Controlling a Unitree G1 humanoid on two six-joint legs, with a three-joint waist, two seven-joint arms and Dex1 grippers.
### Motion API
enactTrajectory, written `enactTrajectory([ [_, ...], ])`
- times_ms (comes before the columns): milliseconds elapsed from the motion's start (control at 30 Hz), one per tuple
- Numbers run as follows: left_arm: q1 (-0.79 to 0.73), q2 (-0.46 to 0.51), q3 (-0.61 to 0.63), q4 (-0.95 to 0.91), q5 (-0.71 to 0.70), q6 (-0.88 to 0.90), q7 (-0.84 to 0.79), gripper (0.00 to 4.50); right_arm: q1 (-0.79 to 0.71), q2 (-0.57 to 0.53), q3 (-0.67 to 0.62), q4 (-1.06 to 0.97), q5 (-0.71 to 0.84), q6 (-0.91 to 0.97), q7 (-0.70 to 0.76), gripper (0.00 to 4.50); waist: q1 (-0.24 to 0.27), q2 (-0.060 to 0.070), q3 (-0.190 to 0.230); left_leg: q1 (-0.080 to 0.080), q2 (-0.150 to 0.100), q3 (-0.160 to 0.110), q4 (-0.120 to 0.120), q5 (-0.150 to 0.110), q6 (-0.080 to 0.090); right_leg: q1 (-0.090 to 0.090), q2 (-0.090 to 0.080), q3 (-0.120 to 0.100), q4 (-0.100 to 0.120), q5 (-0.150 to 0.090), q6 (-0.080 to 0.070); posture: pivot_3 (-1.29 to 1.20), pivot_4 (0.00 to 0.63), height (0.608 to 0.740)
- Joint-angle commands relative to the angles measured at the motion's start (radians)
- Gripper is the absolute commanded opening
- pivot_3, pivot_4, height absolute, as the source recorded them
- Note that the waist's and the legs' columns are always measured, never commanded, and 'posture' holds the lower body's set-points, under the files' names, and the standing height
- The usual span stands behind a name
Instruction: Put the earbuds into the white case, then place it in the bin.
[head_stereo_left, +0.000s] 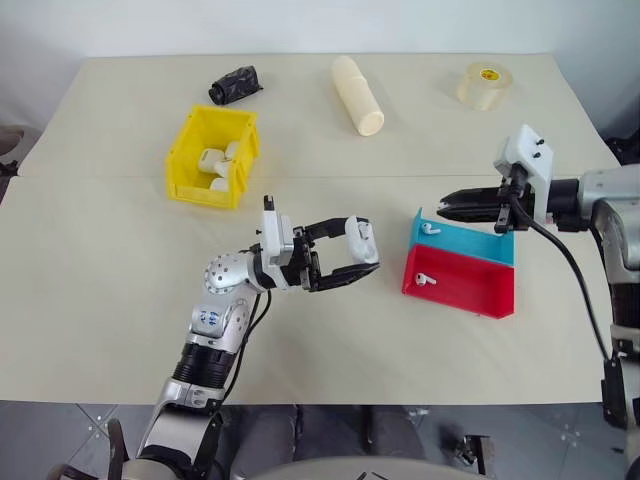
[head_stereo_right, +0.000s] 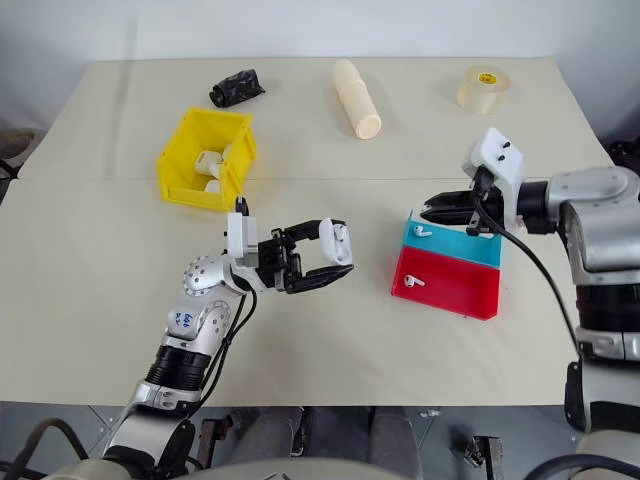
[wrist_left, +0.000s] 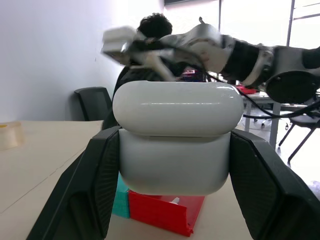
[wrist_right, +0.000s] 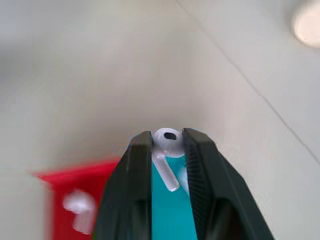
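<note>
My right gripper will let go of the earbud inside the white case (head_stereo_left: 363, 234), which my left gripper is holding up above the table.
My left gripper (head_stereo_left: 364, 248) hangs above the table's middle, shut on the white case (wrist_left: 175, 150), which sits upright between the two fingers (wrist_left: 95, 190). Over the left end of the teal tray (head_stereo_left: 480, 245), my right gripper (head_stereo_left: 442, 211) is shut on one of the earbuds (wrist_right: 167, 142), its head pinched at the fingertips and its stem hanging between them. Another earbud (head_stereo_left: 430, 228) lies in the teal tray below those tips, and one more (head_stereo_left: 424, 279) lies in the red tray (head_stereo_left: 470, 290). The yellow bin (head_stereo_left: 205, 190) stands at the back left, well away from both grippers.
Some white items lie inside the yellow bin. At the back of the table are a black crumpled object (head_stereo_left: 235, 85), a long cream cylinder (head_stereo_left: 358, 95) and a roll of clear tape (head_stereo_left: 484, 85).
</note>
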Motion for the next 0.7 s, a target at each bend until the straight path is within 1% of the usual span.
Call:
enactTrajectory([
  [33, -0.023, -0.01, 0.013, 0.009, -0.011, -0.016, -0.003, 2.81, 0.083, 0.137, -0.192, -0.215, 0.281, 0.181, -0.128, 0.73, 0.0, 0.0, 0.0, 0.0, 0.0, 0.0, 0.0, 0.0, 0.0, 0.0, 0.0, 0.0, 0.0, 0.0, 0.0, 0.0, 0.15, 0.74],
  [67, -0.025, -0.011, 0.015, 0.012, -0.012, -0.015, -0.003, 2.81, 0.099, 0.168, -0.217, -0.252, 0.328, 0.226, -0.172, 0.73, 0.0, 0.0, 0.0, 0.0, 0.001, 0.0, 0.0, 0.0, 0.0, 0.0, 0.0, 0.0, 0.001, 0.0, 0.0, 0.0, 0.15, 0.74],
  [167, -0.041, -0.022, 0.015, 0.027, -0.006, -0.007, 0.01, 2.81, 0.172, 0.323, -0.296, -0.372, 0.542, 0.345, -0.337, 0.73, 0.001, 0.0, 0.0, 0.0, 0.0, -0.001, 0.001, 0.0, 0.0, 0.0, 0.0, 0.0, 0.003, 0.0, 0.0, 0.0, 0.15, 0.74],
  [333, -0.054, -0.03, 0.013, 0.023, -0.015, 0.029, 0.016, 2.81, 0.252, 0.46, -0.32, -0.462, 0.74, 0.369, -0.531, 0.73, 0.0, 0.0, 0.0, 0.0, -0.001, -0.002, 0.003, 0.0, 0.0, 0.001, -0.001, 0.0, 0.004, 0.0, -0.001, 0.0, 0.15, 0.74],
  [467, -0.064, -0.031, 0.013, 0.019, -0.018, 0.054, 0.018, 2.81, 0.31, 0.495, -0.284, -0.494, 0.809, 0.329, -0.604, 0.73, -0.001, 0.0, 0.0, 0.0, -0.001, -0.002, 0.002, 0.0, 0.0, 0.0, 0.0, 0.0, 0.005, 0.0, -0.001, 0.0, 0.15, 0.74],
  [567, -0.078, -0.043, 0.017, 0.014, -0.025, 0.078, 0.029, 2.81, 0.347, 0.529, -0.246, -0.507, 0.812, 0.273, -0.64, 0.73, -0.002, 0.0, 0.0, 0.0, -0.001, -0.002, 0.002, 0.0, 0.0, 0.0, 0.0, 0.0, 0.005, 0.0, 0.0, 0.0, 0.15, 0.74],
  [700, -0.089, -0.052, 0.025, 0.01, -0.03, 0.096, 0.036, 2.81, 0.384, 0.533, -0.204, -0.512, 0.797, 0.209, -0.653, 0.73, -0.004, 0.001, 0.0, 0.0, -0.002, -0.002, 0.002, 0.0, 0.0, 0.0, 0.0, 0.0, 0.005, 0.0, 0.0, 0.0, 0.15, 0.74],
])
